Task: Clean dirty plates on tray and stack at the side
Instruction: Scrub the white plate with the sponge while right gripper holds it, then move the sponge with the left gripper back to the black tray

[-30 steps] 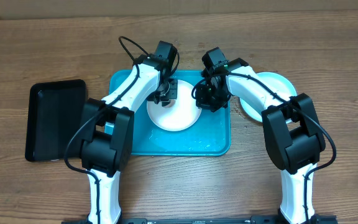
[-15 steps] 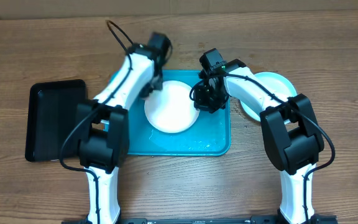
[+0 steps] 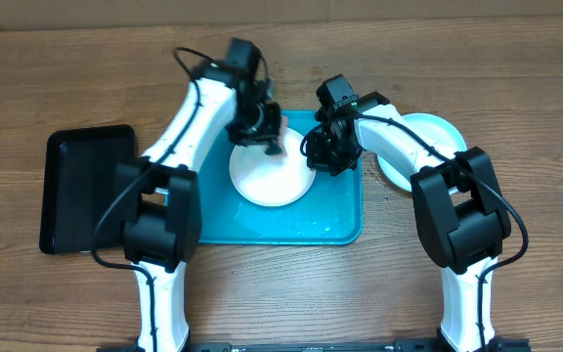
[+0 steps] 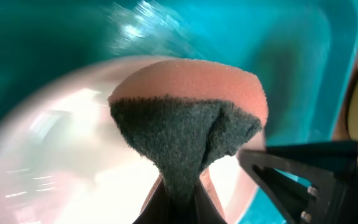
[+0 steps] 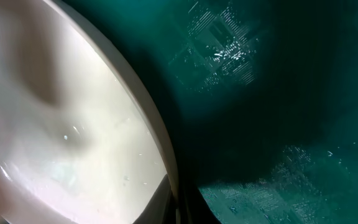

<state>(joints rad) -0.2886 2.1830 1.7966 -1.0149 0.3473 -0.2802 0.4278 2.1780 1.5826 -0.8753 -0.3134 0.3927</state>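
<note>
I should let go of the sponge with my left gripper near the middle of the black tray [image 3: 101, 185], a little towards the turquoise tray.
A white plate [image 3: 272, 176] lies on the turquoise tray [image 3: 335, 220]. My left gripper [image 3: 265, 140] is shut on a sponge [image 4: 188, 121], pink foam with a dark green scouring face, held at the plate's far edge [image 4: 48, 162]. My right gripper [image 3: 324, 154] is shut on the plate's right rim; the rim [image 5: 160, 149] runs down between the fingers in the right wrist view. A pale aqua plate [image 3: 428, 132] sits on the table right of the tray, on top of another plate whose pale rim [image 3: 390, 174] shows. I cannot tell that lower plate's colour.
A black rectangular tray [image 3: 86, 186] lies left of the turquoise tray. The turquoise tray's floor is wet [image 5: 278, 93]. The right gripper's black housing [image 4: 309, 168] is close beside the sponge. Bare wooden table surrounds the trays.
The left gripper swung left off the plate with the sponge, then came back over the plate's far edge. The right gripper and the plate have stayed in place.
</note>
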